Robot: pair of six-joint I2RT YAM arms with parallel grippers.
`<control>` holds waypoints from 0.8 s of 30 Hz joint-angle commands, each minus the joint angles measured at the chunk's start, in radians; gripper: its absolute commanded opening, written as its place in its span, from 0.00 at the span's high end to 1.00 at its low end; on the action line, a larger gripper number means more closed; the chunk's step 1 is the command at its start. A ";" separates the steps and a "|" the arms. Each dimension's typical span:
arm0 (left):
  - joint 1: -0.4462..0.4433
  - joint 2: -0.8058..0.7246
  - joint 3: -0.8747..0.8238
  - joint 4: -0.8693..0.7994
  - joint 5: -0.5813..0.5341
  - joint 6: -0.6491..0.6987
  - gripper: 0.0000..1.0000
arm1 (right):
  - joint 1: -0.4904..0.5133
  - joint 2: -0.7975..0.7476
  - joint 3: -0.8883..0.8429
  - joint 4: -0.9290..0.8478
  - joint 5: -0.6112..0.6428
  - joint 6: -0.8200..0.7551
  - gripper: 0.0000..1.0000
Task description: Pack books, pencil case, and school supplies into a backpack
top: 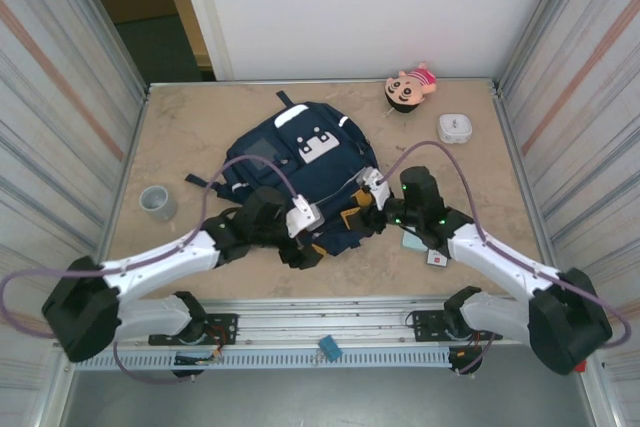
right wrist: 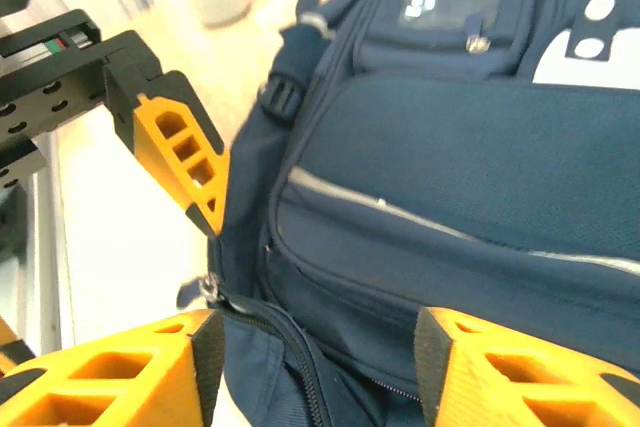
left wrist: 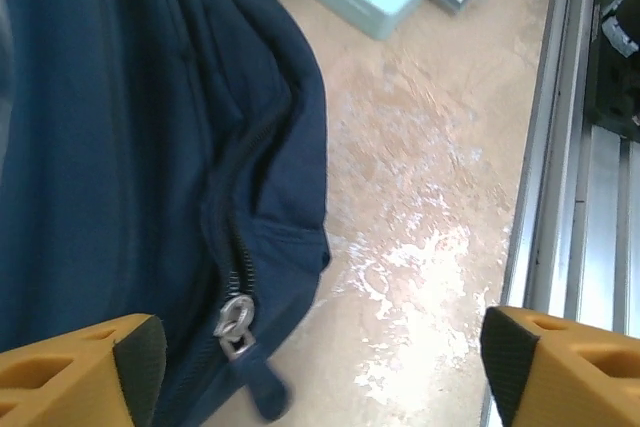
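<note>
My left gripper needs to hold the backpack's corner while my right gripper takes the zipper pull (right wrist: 207, 289), because the zipper pull lies at that corner, away from my right gripper.
The navy backpack (top: 290, 152) lies mid-table with its white-patched pocket toward the far side. My left gripper (top: 308, 245) is open at its near edge. The backpack's corner and metal zipper pull (left wrist: 235, 327) lie beside the left finger (left wrist: 70, 372). My right gripper (right wrist: 320, 367) is open and straddles the backpack's near rim (right wrist: 330, 347), where a zipper runs. The pale teal pencil case (top: 410, 242) lies on the table under the right arm. The small white pack (top: 437, 258) sits next to it. The book is hidden.
A grey cup (top: 157, 202) stands at the left. A white square box (top: 455, 128) and a doll (top: 410, 85) are at the far right. The metal rail (left wrist: 560, 197) runs along the near table edge. Corrugated walls close both sides.
</note>
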 commanded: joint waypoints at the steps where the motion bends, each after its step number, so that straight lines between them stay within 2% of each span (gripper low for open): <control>1: 0.010 -0.134 -0.054 -0.042 -0.070 0.317 0.16 | -0.014 -0.069 0.003 -0.093 0.041 0.211 0.45; 3: 0.012 -0.180 -0.091 -0.032 -0.141 0.468 0.17 | -0.018 -0.077 0.007 -0.132 0.119 0.329 0.45; 5: 0.023 -0.179 -0.089 -0.048 -0.209 0.548 0.17 | -0.020 -0.075 0.020 -0.179 0.167 0.440 0.45; 13: 0.120 0.065 -0.041 -0.009 -0.279 0.655 0.24 | -0.030 0.046 -0.018 -0.119 0.154 0.669 0.49; 16: 0.138 0.143 -0.043 0.058 -0.282 0.655 0.36 | -0.032 0.092 -0.010 -0.108 0.127 0.703 0.50; 18: 0.137 0.171 -0.032 0.061 -0.260 0.651 0.50 | -0.033 0.119 -0.006 -0.105 0.118 0.714 0.50; 23: 0.132 0.136 0.003 -0.014 -0.081 0.580 0.92 | -0.074 0.210 0.003 -0.086 0.123 0.734 0.54; 24: 0.125 0.124 0.000 -0.011 -0.060 0.553 0.96 | -0.085 0.229 0.005 -0.071 0.114 0.732 0.55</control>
